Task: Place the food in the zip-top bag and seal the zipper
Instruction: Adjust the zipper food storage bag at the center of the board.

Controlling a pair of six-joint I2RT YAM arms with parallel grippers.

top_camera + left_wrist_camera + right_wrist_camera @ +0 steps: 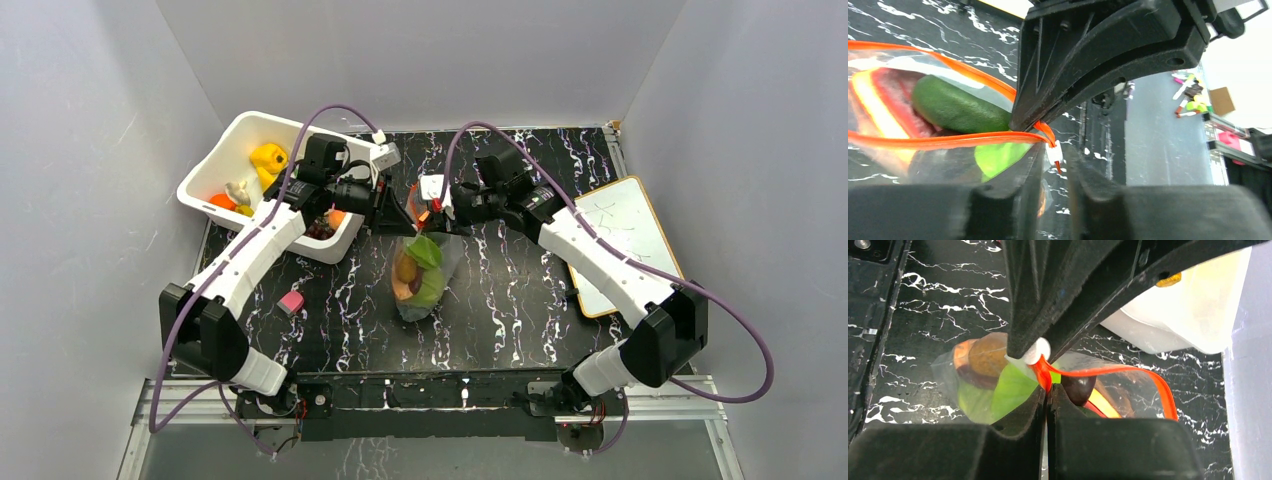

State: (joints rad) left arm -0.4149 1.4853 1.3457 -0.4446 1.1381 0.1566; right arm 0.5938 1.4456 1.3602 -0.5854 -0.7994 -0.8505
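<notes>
Next, my left gripper lets go of the slider and pinches the bag's corner [1020, 366] below the slider, because my right gripper is pinching the zipper in the slider's path.
The clear zip-top bag [425, 295] lies mid-table with food inside: a green piece [425, 250] and a brown one [407, 270]. Its mouth faces away from the arms, where both grippers meet. In the left wrist view the orange zipper [938, 141] runs in two separate strands, so the mouth gapes over a green piece [955, 107]. My left gripper [1055, 148] stands slightly open with the white slider [1053, 155] loose between its fingers. My right gripper [1047, 388] is shut on the zipper's end [1044, 376]. From there the strip [1128, 369] curves off to the right.
A white bin [335, 245] at the back left holds more food, among it a yellow piece [268, 160] and an orange one [222, 201]. A small pink object [291, 302] lies near the left arm. A whiteboard [620, 245] rests at the right.
</notes>
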